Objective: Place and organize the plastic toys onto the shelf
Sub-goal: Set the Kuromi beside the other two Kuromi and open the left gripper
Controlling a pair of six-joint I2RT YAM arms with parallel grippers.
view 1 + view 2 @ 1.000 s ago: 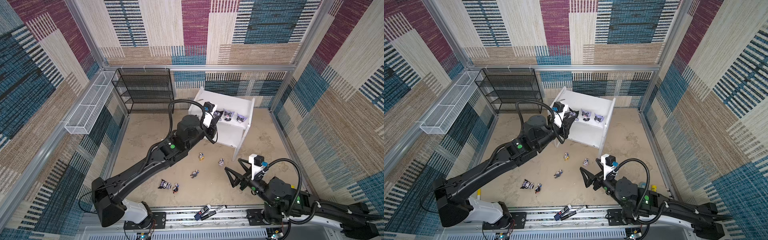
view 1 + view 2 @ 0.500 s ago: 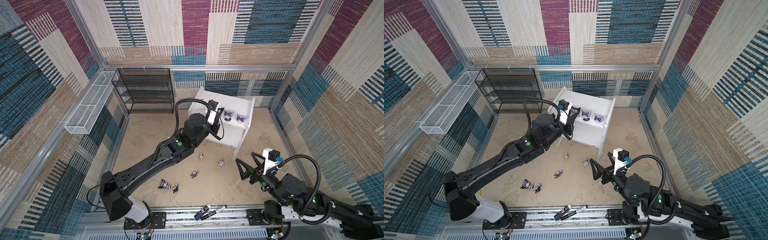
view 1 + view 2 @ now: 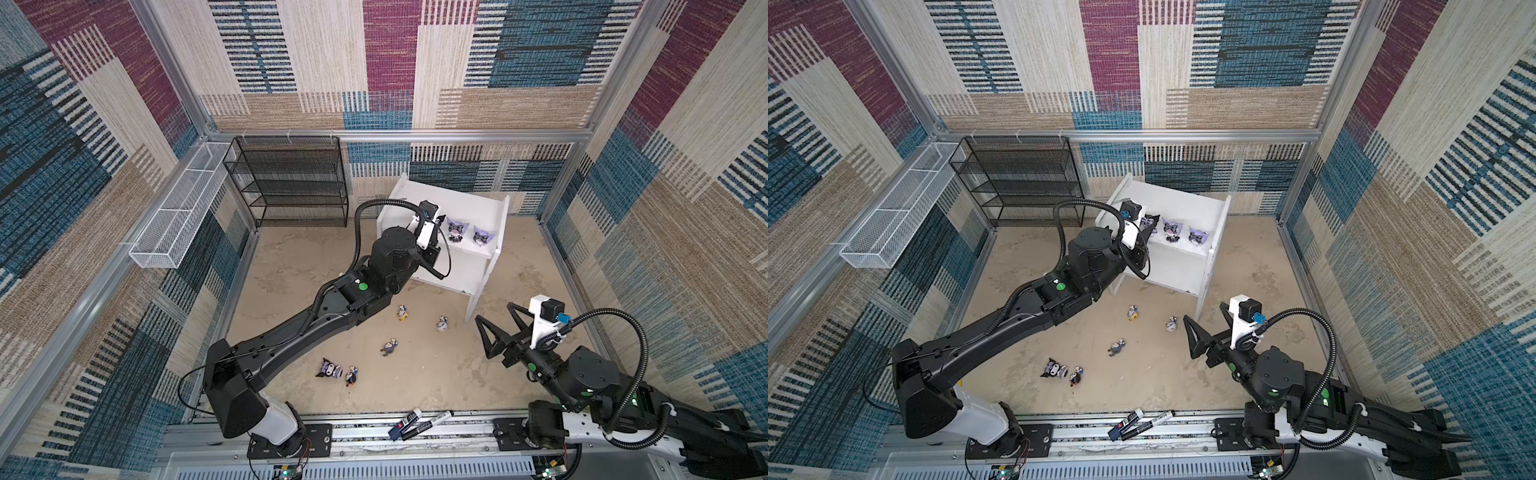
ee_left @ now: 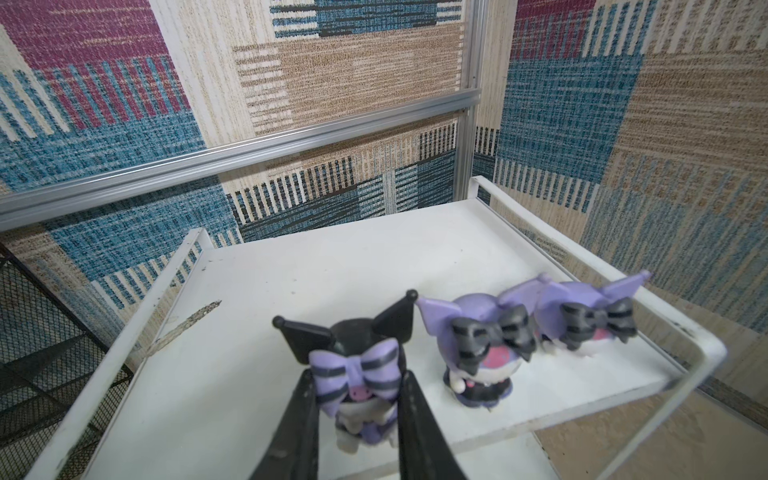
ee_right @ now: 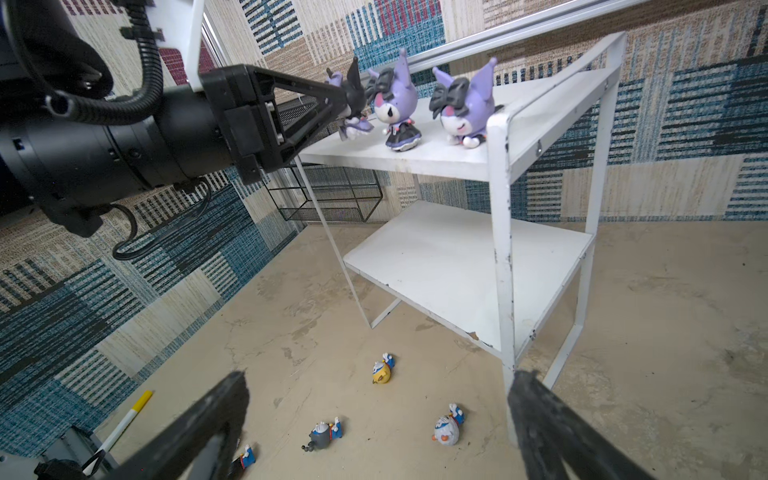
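My left gripper is going to release the black-hooded toy at the front of the white shelf's top board [image 3: 432, 232] [image 4: 366, 441], next to the lilac-hooded toys.
My left gripper [image 4: 357, 399] is shut on a black-hooded toy with a lilac bow [image 4: 353, 357]. It holds the toy at the front of the top board of the white shelf [image 3: 478, 199], feet at or just above the board. Two lilac-hooded toys [image 3: 457, 228] [image 3: 482, 237] stand upright beside it on that board. Several toys lie on the floor: a yellow-hatted one [image 3: 402, 312], a white one [image 3: 441, 323], a grey one [image 3: 389, 347], and a black-hooded one [image 3: 330, 368] next to a small one [image 3: 351, 376]. My right gripper [image 3: 494, 312] hangs open by the shelf's front leg, holding nothing.
A black wire-mesh rack [image 3: 291, 183] stands left of the shelf against the back wall. A long white wire basket [image 3: 178, 208] hangs on the left wall. Marker pens [image 3: 419, 422] lie on the front rail. The shelf's lower board [image 5: 457, 266] is bare.
My left arm has carried the black-hooded toy back and to the right, onto the shelf's top board beside the lilac pair. My right arm has drawn away to the right, still open.
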